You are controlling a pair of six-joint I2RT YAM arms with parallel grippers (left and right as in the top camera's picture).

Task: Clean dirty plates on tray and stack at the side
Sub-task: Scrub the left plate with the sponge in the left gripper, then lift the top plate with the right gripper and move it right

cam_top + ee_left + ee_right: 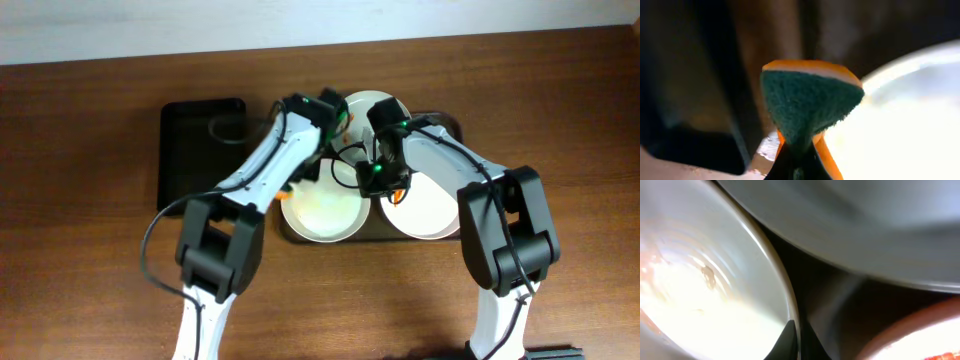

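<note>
Next, I release the scrubbed plate with my right gripper on the bare wooden table [538, 160] beyond the plate tray, opposite the black empty tray.
Three white plates lie on a dark tray [448, 124]: a back plate [368, 100], a front-left plate [320, 215] with pale smears, and a front-right plate [435, 210]. My left gripper [333, 113] is shut on a green and orange sponge [807, 100] and holds it above the edge of a plate [910, 115]. My right gripper [385, 180] sits between the two front plates. In the right wrist view its jaws [797, 342] are shut astride the rim of a smeared plate [705, 290], apparently the front-left one.
A black empty tray [200, 150] lies to the left of the plates on the brown wooden table [90, 250]. Both arms cross over the plate tray. Another plate [865, 225] fills the top of the right wrist view.
</note>
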